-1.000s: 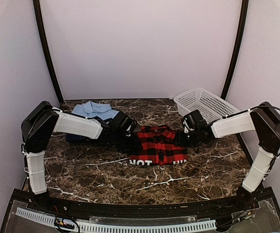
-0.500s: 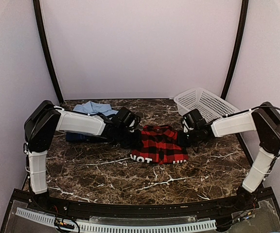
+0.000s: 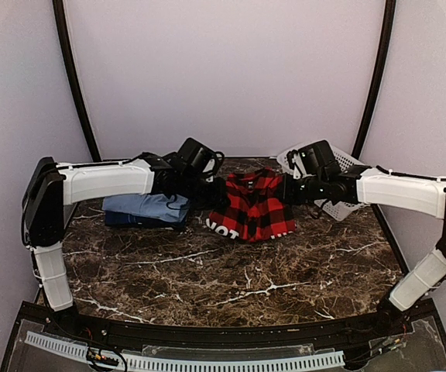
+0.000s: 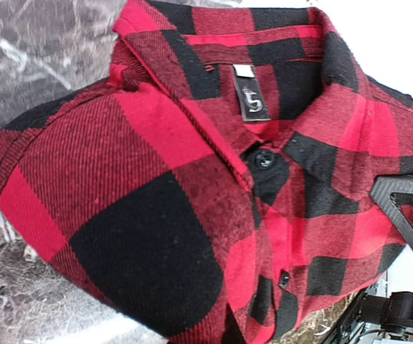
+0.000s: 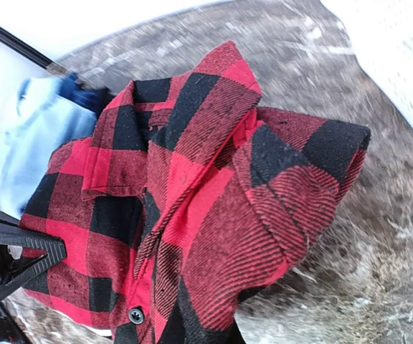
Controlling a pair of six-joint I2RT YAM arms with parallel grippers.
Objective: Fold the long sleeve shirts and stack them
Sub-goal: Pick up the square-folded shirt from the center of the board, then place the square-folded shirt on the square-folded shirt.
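The red-and-black flannel shirt, now hanging above the table between both grippers, will be released by my left gripper, which will set it down on top of the folded light blue shirt [image 3: 146,188].
The folded red-and-black flannel shirt [image 3: 250,208] hangs above the table between both grippers, collar up and tilted. My left gripper [image 3: 214,192] is shut on its left edge and my right gripper [image 3: 286,192] is shut on its right edge. In both wrist views the flannel shirt [image 4: 214,179] [image 5: 192,201] fills the frame and the other gripper shows at the side. A folded light blue shirt [image 3: 149,206] lies on a darker blue shirt [image 3: 124,220] at the table's left, just left of the left gripper. The light blue shirt [image 5: 31,136] also shows in the right wrist view.
A white mesh basket [image 3: 345,177] stands at the back right, partly behind the right forearm; its wall [image 5: 400,43] shows in the right wrist view. The dark marble table [image 3: 231,271] runs forward to the arms' bases. Flat walls close in the back and sides.
Both grippers shut on the flannel shirt's sides. Both arms then rose and stretched toward the back, lifting the shirt off the table.
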